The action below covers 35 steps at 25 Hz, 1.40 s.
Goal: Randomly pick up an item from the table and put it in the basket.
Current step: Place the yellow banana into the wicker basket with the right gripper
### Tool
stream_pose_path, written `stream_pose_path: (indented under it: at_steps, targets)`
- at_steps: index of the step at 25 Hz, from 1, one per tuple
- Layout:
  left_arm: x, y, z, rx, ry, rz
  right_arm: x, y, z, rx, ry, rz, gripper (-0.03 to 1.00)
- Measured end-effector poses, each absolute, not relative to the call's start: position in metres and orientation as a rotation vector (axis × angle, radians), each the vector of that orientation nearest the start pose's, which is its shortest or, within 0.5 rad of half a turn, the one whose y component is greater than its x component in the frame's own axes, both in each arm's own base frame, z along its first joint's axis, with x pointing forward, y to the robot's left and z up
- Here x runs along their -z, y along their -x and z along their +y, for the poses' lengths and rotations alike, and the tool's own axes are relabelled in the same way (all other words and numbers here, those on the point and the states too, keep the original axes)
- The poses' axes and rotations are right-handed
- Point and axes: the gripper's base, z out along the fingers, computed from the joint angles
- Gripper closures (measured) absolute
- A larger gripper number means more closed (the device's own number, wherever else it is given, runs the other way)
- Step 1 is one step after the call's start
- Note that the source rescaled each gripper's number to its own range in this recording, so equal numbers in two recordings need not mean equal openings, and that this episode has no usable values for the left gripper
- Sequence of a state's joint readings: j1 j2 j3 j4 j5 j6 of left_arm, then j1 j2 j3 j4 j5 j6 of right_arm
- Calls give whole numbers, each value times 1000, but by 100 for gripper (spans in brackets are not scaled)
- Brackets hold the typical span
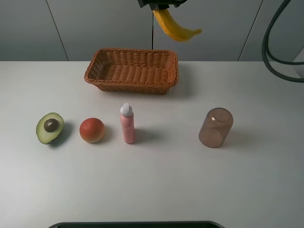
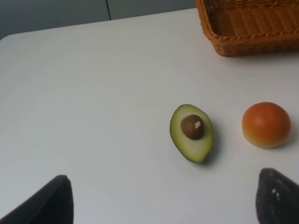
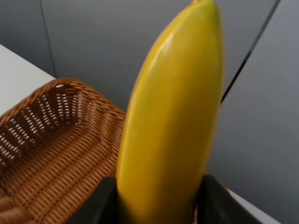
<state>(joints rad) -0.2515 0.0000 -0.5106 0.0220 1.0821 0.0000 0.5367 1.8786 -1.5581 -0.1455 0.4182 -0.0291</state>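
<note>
Next, my right gripper releases the yellow banana on the middle of the wicker basket's bottom [image 1: 132,75] [image 3: 71,198], so that it lies lengthwise along the near side of the basket.
My right gripper [image 1: 160,5] is at the top of the exterior high view, shut on the yellow banana [image 1: 175,27], which hangs in the air above the far right end of the wicker basket [image 1: 132,70]. In the right wrist view the banana [image 3: 173,116] stands up between the two dark fingers [image 3: 212,200], with the basket [image 3: 56,154] below it. The basket holds nothing. My left gripper [image 2: 163,200] is open and empty, well above the white table [image 1: 156,185] near the halved avocado [image 2: 191,132].
A row stands in front of the basket: the halved avocado [image 1: 50,127], a round red-orange fruit [image 1: 92,129], a pink bottle [image 1: 127,123] and a brown translucent cup [image 1: 216,127] upside down. A black cable [image 1: 275,52] hangs at the far right.
</note>
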Motion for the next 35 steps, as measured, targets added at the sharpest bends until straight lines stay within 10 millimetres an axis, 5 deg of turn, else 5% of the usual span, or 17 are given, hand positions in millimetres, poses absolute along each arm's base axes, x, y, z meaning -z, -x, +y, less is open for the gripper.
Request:
stream_pose_path:
  at_steps: [7, 16, 30, 31, 32, 35]
  targets:
    - [-278, 6, 3, 130, -257, 2041, -216, -415, 248, -99, 892, 2011, 95]
    - [-278, 6, 3, 130, -257, 2041, -165, -406, 285, -134, 1005, 2006, 95]
    - [-278, 6, 3, 130, -257, 2041, -151, -404, 290, -135, 1033, 2023, 95]
    - [-278, 6, 3, 130, -257, 2041, -151, -404, 290, -135, 1033, 2023, 90]
    - [-278, 6, 3, 130, -257, 2041, -151, -404, 290, -134, 1033, 2024, 75]
    - [-278, 6, 3, 130, -257, 2041, -151, -404, 290, -137, 1029, 2021, 14]
